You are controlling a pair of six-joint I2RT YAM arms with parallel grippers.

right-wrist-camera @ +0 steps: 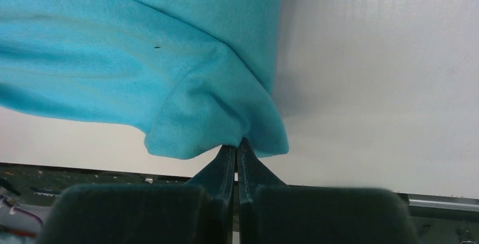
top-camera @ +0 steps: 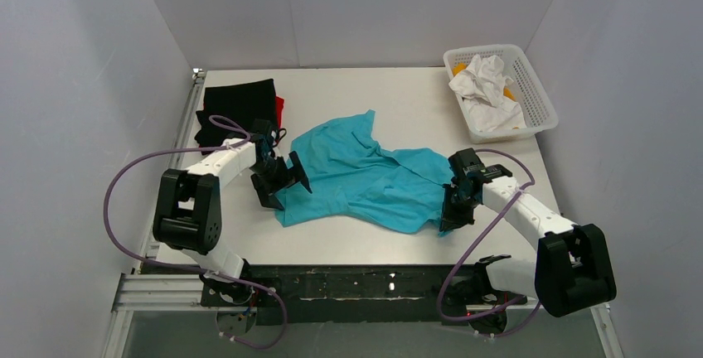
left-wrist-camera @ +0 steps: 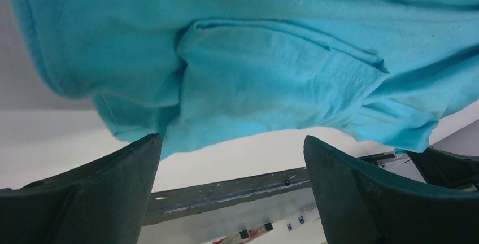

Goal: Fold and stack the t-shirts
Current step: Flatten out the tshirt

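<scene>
Next, I close my left gripper on the folded-over flap [top-camera: 314,210] [left-wrist-camera: 240,111] at the near edge of the turquoise-blue t-shirt, toward the end of that edge away from my right gripper.
A turquoise-blue t-shirt [top-camera: 365,177] lies crumpled and spread across the middle of the table. My left gripper [top-camera: 286,182] hangs open at the shirt's left edge. In the left wrist view the left gripper [left-wrist-camera: 231,139] has its jaws wide apart with nothing between them, and the shirt [left-wrist-camera: 254,57] sits just beyond the tips. My right gripper [top-camera: 452,209] is shut on the shirt's right near corner. The right wrist view shows the right gripper [right-wrist-camera: 237,142] pinching a fold of the shirt [right-wrist-camera: 169,74]. A folded black t-shirt [top-camera: 236,109] lies at the back left on top of a red one [top-camera: 279,111].
A white mesh basket [top-camera: 485,48] stands at the back right with crumpled white cloth [top-camera: 489,93] and something orange [top-camera: 458,68] in it. The table's near edge [top-camera: 365,273] runs just behind both grippers. White walls enclose three sides.
</scene>
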